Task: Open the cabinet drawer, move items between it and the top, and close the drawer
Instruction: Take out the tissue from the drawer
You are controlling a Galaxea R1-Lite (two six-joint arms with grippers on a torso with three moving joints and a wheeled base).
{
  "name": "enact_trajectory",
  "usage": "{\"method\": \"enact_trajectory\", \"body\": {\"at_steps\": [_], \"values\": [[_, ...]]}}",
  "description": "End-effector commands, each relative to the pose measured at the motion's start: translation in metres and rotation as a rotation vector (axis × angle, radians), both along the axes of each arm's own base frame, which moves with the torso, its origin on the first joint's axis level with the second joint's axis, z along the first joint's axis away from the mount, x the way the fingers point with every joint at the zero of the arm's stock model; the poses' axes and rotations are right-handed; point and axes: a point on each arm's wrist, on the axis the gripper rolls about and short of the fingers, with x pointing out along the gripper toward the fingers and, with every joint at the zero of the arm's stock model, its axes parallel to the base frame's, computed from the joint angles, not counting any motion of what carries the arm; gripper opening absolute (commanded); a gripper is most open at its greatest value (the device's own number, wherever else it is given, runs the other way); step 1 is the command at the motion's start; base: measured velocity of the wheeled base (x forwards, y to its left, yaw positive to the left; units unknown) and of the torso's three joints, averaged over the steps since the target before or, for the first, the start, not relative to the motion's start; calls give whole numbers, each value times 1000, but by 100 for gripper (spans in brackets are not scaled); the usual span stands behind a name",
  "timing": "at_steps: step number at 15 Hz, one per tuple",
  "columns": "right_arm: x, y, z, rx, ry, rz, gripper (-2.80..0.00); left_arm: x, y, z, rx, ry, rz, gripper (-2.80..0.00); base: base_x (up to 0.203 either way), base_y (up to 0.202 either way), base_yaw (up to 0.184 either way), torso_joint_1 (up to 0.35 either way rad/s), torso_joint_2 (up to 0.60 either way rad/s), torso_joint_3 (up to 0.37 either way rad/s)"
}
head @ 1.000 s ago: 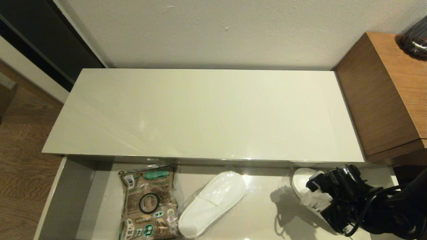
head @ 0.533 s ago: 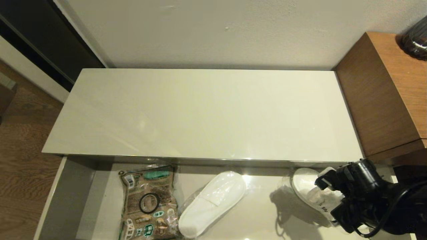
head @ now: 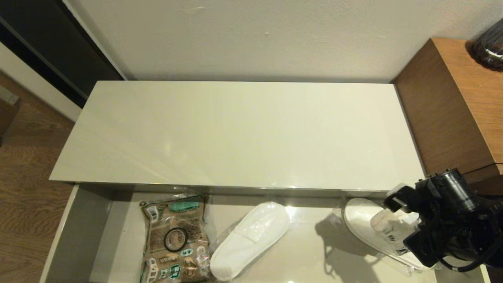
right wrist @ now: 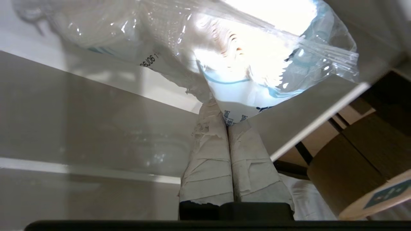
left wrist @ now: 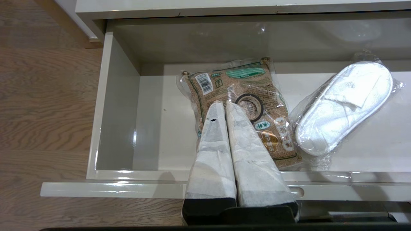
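The tissue pack will slip out of my closed right gripper onto the shadowed drawer's bottom [head: 356, 257], leaning over the wrapped slipper that lies beneath it.
The cabinet drawer [head: 82, 232] stands pulled open below the glossy cream top [head: 235, 133], which is bare. At the drawer's right end my right gripper [right wrist: 227, 123] is shut on the edge of the tissue pack [right wrist: 257, 64], a white pack with blue print in clear film. The pack [head: 387, 230] hangs above a wrapped white slipper [head: 359, 220]. A second wrapped slipper [head: 251, 236] lies mid-drawer. My left gripper [left wrist: 221, 104] is shut and empty, hovering over the brown printed bag [left wrist: 244, 83] near the drawer front.
The brown bag with the black ring [head: 175, 239] lies in the drawer's left half. A taller brown wooden unit [head: 452, 110] stands close to the right of the cabinet, with a dark glass object [head: 489, 47] on it. Wooden floor lies to the left.
My right gripper has moved right and lifted with the tissue pack, uncovering more of the slipper beneath it. Nothing else has moved.
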Motion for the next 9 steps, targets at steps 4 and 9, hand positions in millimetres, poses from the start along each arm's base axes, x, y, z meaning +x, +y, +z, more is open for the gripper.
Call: {"method": "enact_trajectory", "body": {"at_steps": [4, 9], "values": [[5, 2, 49, 36, -70, -20, -280, 0, 0, 0, 1, 1, 0, -280, 0, 0, 0, 0, 0, 0], [-12, -3, 84, 43, -80, -25, -280, 0, 0, 0, 1, 1, 0, -280, 0, 0, 0, 0, 0, 0]]}}
